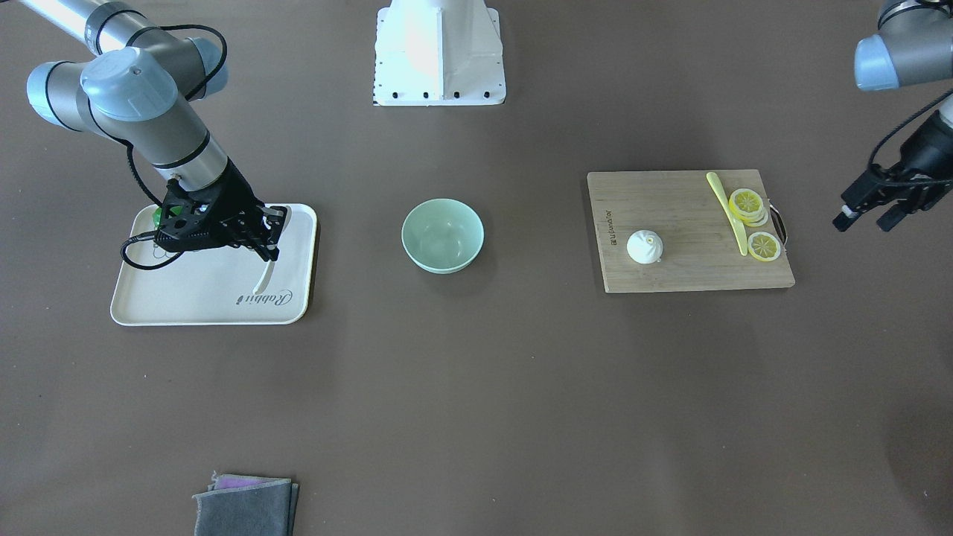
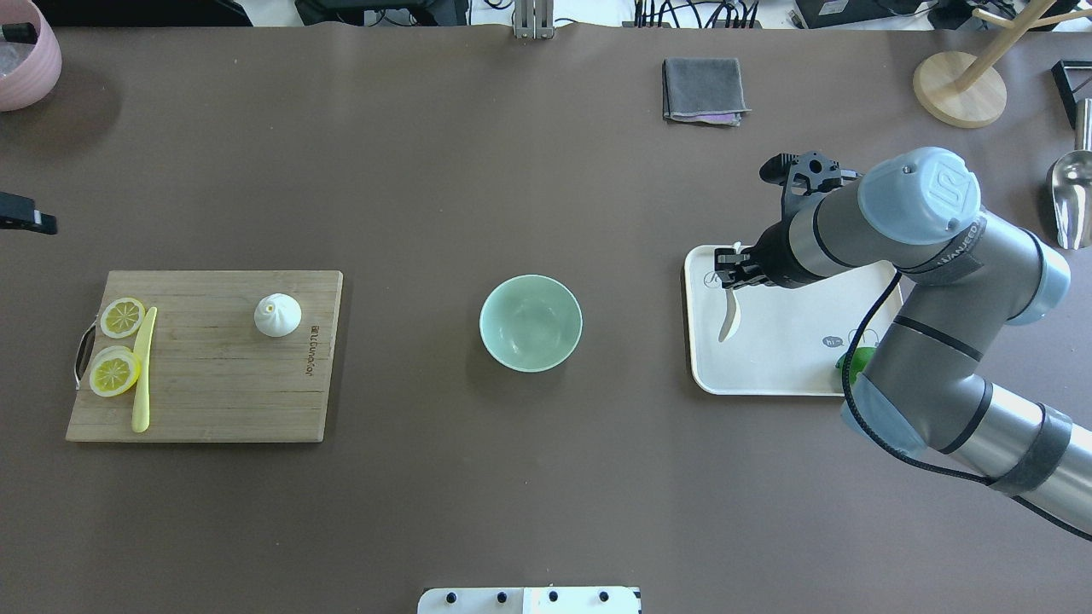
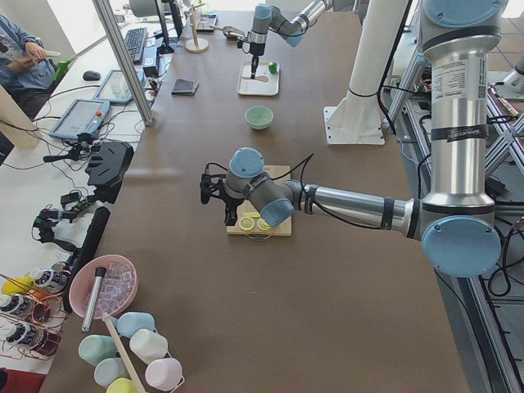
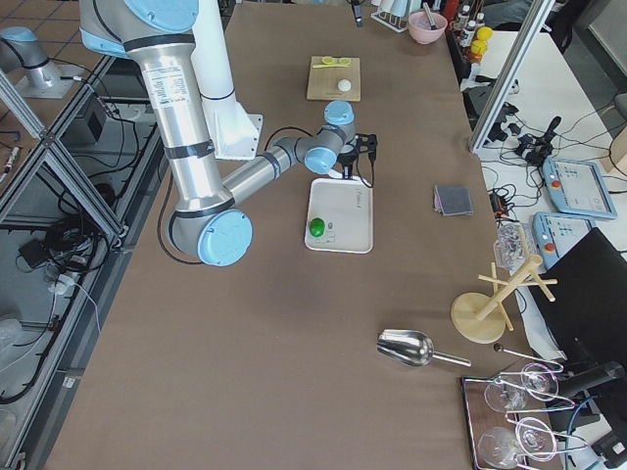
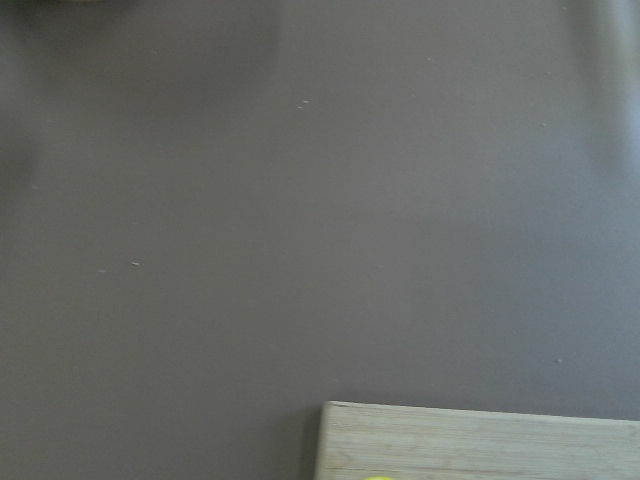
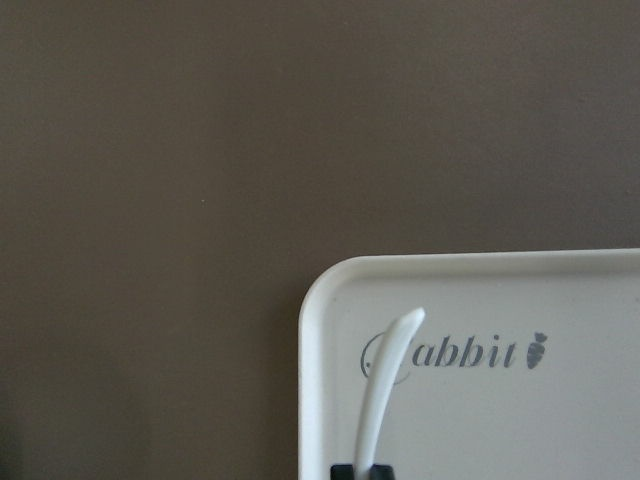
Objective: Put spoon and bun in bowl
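The white spoon, still over the cream tray, will be let go by my right gripper inside the mint-green bowl's rim (image 1: 411, 222), on the side facing the cream tray.
The white spoon (image 1: 263, 281) is over the cream tray (image 1: 208, 301). It also shows in the overhead view (image 2: 728, 317) and the right wrist view (image 6: 385, 385). My right gripper (image 1: 269, 249) is shut on the spoon, whose handle sticks out past the fingertips (image 6: 345, 470) and whose scoop is hidden. The empty mint-green bowl (image 1: 442, 235) stands mid-table. The white pleated bun (image 1: 645, 246) sits on the wooden cutting board (image 1: 685, 268). My left gripper (image 1: 867, 221) is open and empty, hanging beyond the board's outer end.
Lemon slices (image 1: 748, 205) and a pale-yellow knife (image 1: 728, 212) lie on the board. A green object (image 2: 853, 358) sits on the tray. A grey cloth (image 1: 246, 506), the robot base (image 1: 439, 52), a wooden stand (image 2: 960, 85) and a metal scoop (image 2: 1071, 200) line the edges.
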You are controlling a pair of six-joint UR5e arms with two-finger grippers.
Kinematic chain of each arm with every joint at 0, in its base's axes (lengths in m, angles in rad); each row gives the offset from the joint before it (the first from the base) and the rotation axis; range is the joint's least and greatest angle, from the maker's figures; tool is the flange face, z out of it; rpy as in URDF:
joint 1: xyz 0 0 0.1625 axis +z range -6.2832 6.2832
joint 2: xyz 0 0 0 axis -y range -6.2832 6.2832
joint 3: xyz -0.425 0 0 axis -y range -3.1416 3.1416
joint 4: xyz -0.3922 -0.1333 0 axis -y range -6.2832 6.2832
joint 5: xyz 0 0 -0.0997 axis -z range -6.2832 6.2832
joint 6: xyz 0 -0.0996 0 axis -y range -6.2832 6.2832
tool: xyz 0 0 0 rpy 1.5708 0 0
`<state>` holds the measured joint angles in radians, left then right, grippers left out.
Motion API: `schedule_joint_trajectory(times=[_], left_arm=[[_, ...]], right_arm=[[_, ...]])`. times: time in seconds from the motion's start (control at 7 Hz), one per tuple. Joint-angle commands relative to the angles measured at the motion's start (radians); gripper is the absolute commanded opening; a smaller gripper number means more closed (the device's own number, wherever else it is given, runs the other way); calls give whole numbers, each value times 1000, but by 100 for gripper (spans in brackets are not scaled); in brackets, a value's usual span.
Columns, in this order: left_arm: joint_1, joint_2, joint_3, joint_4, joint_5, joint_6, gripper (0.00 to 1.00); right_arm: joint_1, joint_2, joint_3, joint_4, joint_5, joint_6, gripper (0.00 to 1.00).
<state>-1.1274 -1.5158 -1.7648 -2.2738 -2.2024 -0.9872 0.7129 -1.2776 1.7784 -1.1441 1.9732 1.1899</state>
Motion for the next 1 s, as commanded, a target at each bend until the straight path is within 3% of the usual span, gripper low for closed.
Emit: schedule_joint_trajectory(times=[0.0,0.14,0.29,0.71,0.86], left_arm=[[214,-90,-42,55,172,-160,87],[286,-146,-91,223,255,-168,84],[311,-221,-97,322,266,-169,82],[468,-244,-53,338,378,-168,74],[485,-260,-45,338,385,-169,66]], right_arm=[[-1,9,-1,0,-2,11,0],[-1,9,-1,0,-2,13,0],[0,9,-2,0,-4,11,0],[0,11,-7,0,-2,11,0],[3,11,-7,0,-1,11,0]])
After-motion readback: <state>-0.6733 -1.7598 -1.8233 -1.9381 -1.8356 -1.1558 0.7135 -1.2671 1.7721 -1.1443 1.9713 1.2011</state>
